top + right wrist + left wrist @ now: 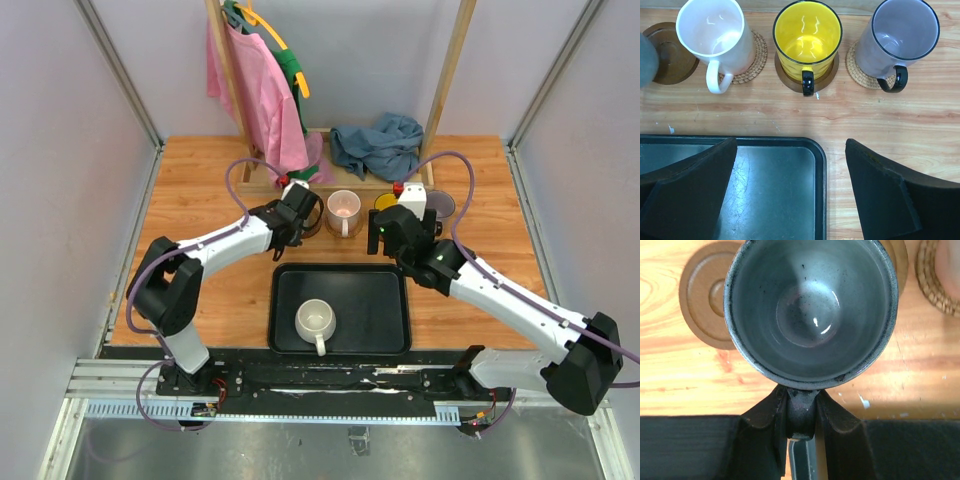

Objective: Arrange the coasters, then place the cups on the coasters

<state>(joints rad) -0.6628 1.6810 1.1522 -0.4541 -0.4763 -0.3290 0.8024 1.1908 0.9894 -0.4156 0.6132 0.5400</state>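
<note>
The dark grey cup, which hangs over the wood between two coasters, will be let go by my left gripper on the bare dark brown coaster (pixel 310 218) (pixel 854 267) beside the pale pink cup.
My left gripper (pixel 801 395) (pixel 297 220) is shut on the handle of the dark grey cup (pixel 810 310), which hangs over the wood between two dark brown coasters (pixel 702 295) (pixel 901 262). Three cups stand in a row on coasters. The pale pink cup (pixel 715 32) is on a woven coaster (pixel 758 55). The yellow cup (pixel 807 37) is on a brown coaster (pixel 829 75). The lavender-grey cup (pixel 900 35) is on a woven coaster (pixel 856 75). A bare brown coaster (pixel 667 52) lies left of them. My right gripper (pixel 791 145) (pixel 388 240) is open and empty over the tray's corner. The white cup (pixel 316 322) sits in the tray.
The black rectangular tray (pixel 380 310) lies at the near middle of the wooden table. At the back stands a wooden rack with pink and green clothes (pixel 262 90), and a blue cloth (pixel 378 145) is heaped on its base. Grey walls close in both sides.
</note>
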